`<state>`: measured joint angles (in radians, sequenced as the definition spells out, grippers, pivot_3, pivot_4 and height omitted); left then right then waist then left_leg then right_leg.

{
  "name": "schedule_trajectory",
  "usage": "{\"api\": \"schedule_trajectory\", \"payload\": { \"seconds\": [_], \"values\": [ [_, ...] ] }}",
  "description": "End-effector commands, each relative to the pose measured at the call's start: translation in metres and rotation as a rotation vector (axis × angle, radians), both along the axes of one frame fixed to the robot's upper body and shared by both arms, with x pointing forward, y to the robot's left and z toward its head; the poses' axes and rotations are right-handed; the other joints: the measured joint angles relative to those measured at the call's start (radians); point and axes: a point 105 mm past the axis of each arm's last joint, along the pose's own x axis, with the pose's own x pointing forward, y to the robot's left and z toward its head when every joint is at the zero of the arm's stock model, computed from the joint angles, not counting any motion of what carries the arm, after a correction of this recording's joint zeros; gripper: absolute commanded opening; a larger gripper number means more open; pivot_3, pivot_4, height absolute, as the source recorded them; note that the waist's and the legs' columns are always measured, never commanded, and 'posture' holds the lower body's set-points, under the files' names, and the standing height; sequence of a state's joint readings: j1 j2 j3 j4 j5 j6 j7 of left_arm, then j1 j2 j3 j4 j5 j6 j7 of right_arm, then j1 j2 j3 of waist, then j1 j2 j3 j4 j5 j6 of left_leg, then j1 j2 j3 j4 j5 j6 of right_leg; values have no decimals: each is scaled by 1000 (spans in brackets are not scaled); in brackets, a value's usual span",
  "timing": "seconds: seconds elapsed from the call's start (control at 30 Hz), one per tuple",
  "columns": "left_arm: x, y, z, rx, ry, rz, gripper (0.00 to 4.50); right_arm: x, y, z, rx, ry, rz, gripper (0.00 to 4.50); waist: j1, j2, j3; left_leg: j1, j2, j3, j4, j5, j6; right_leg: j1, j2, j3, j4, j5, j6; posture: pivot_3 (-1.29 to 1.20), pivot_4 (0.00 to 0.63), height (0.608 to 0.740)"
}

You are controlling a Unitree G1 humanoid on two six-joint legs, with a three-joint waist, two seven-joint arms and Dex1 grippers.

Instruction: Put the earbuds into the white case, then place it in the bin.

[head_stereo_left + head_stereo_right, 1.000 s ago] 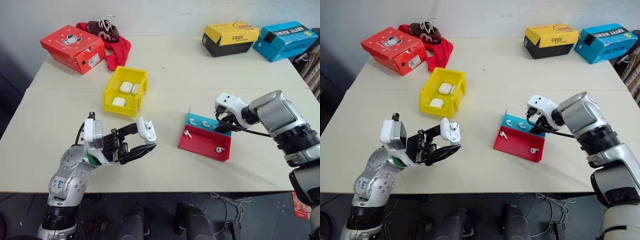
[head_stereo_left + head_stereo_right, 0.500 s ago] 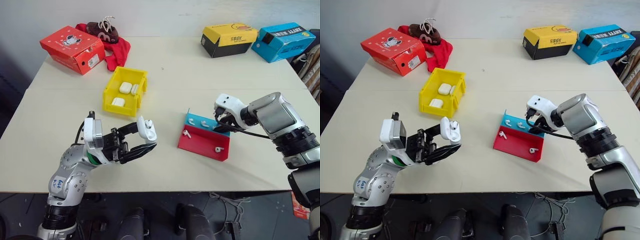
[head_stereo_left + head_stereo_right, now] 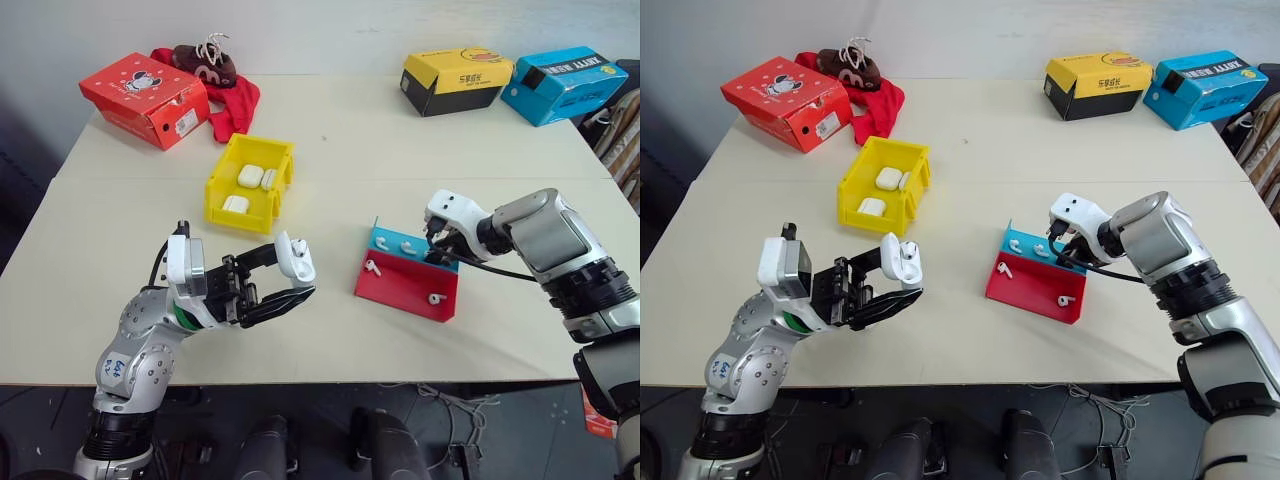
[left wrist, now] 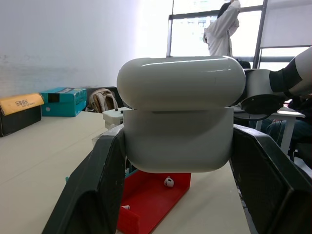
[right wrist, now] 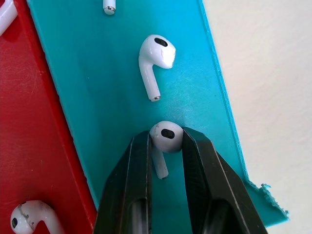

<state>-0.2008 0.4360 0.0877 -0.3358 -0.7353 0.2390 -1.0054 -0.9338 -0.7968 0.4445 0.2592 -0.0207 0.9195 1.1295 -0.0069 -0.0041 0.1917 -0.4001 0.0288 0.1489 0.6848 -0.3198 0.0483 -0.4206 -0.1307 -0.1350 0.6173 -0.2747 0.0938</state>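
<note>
I should put the earbud into the white case over the bare table [image 3: 328,257] just beside the red-and-blue tray with my right gripper.
My left gripper [image 3: 292,278] is shut on a white case [image 3: 295,258], held above the table's front left with its lid open [image 4: 180,117]. The right gripper [image 5: 165,138] points down onto the blue back wall of the red-and-blue tray [image 3: 405,287]. Its two fingers are shut on the head of one earbud [image 5: 166,132] lying there. A second earbud [image 5: 155,56] lies on the blue wall just beyond it. More earbuds [image 3: 373,266] [image 3: 434,298] rest on the red part. The yellow bin [image 3: 216,190] stands behind the left hand and holds three white cases [image 3: 250,175].
A red box [image 3: 145,97] and a red cloth with a brown shoe [image 3: 205,60] sit at the table's back left. A yellow box [image 3: 458,78] and a blue box [image 3: 568,80] are at the back right. A person [image 4: 222,27] stands far off by a window.
The right gripper's fingers have drawn together around an earbud on the tray's blue wall. The left arm and its case have kept still.
</note>
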Motion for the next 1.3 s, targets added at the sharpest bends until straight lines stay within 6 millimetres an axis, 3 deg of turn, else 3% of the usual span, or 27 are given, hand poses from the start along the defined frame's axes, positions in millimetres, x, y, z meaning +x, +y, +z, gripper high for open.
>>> {"api": "schedule_trajectory", "payload": {
  "seconds": [0.03,0.17,0.3,0.37,0.47,0.53,0.63,0.8,0.87,1.1,1.3],
  "values": [
    [-5,-1,7,-3,-36,-14,2781,-3,-3,-11,-11,28,-19,453,0,0,0,0,0,0,0,0,0,0,0,0,0,0,0,0,150,740],
    [-4,-1,8,-4,-36,-15,2781,-1,-8,-7,1,11,-36,453,0,0,0,0,0,0,0,0,0,0,0,0,0,0,0,0,150,740],
    [-4,-2,10,-11,-41,-21,2781,7,-21,33,114,-109,-53,453,3,0,0,0,0,0,0,0,0,0,0,0,0,0,0,0,150,740],
    [-3,-2,12,-18,-45,-30,2781,2,-13,62,311,-162,39,453,5,1,1,-1,-1,0,0,1,1,-1,0,0,0,0,0,0,150,740],
    [-3,-4,16,-41,-25,-67,2781,-21,8,118,769,-275,283,453,5,1,1,-3,-1,0,0,1,1,-1,2,0,-1,0,0,0,150,740],
    [-1,-6,20,-59,-9,-85,2781,-37,15,135,934,-330,390,453,5,1,1,-2,-1,-1,0,1,1,-1,3,-1,0,0,0,0,150,740],
    [4,-11,24,-76,3,-107,2781,-61,42,154,1185,-305,502,453,2,1,1,-1,-1,-1,0,1,1,-1,2,0,1,0,0,0,150,740],
    [13,-25,28,-92,10,-144,2781,-103,92,144,1330,-208,640,453,5,1,1,-1,0,-1,0,2,0,-1,1,1,3,0,0,0,150,740],
    [15,-29,29,-99,14,-158,2781,-112,102,143,1350,-216,668,453,7,1,1,-1,-2,-2,0,2,0,-1,1,0,3,0,0,0,150,740],
    [20,-38,35,-139,22,-160,2781,-129,116,128,1372,-168,698,453,4,1,1,-1,-5,-2,0,2,3,-1,0,1,3,0,1,0,150,740],
    [19,-39,34,-123,12,-173,2781,-128,121,122,1374,-181,669,453,3,1,1,-1,-4,-1,0,2,3,-1,1,1,3,0,1,0,150,740]
  ]
}}
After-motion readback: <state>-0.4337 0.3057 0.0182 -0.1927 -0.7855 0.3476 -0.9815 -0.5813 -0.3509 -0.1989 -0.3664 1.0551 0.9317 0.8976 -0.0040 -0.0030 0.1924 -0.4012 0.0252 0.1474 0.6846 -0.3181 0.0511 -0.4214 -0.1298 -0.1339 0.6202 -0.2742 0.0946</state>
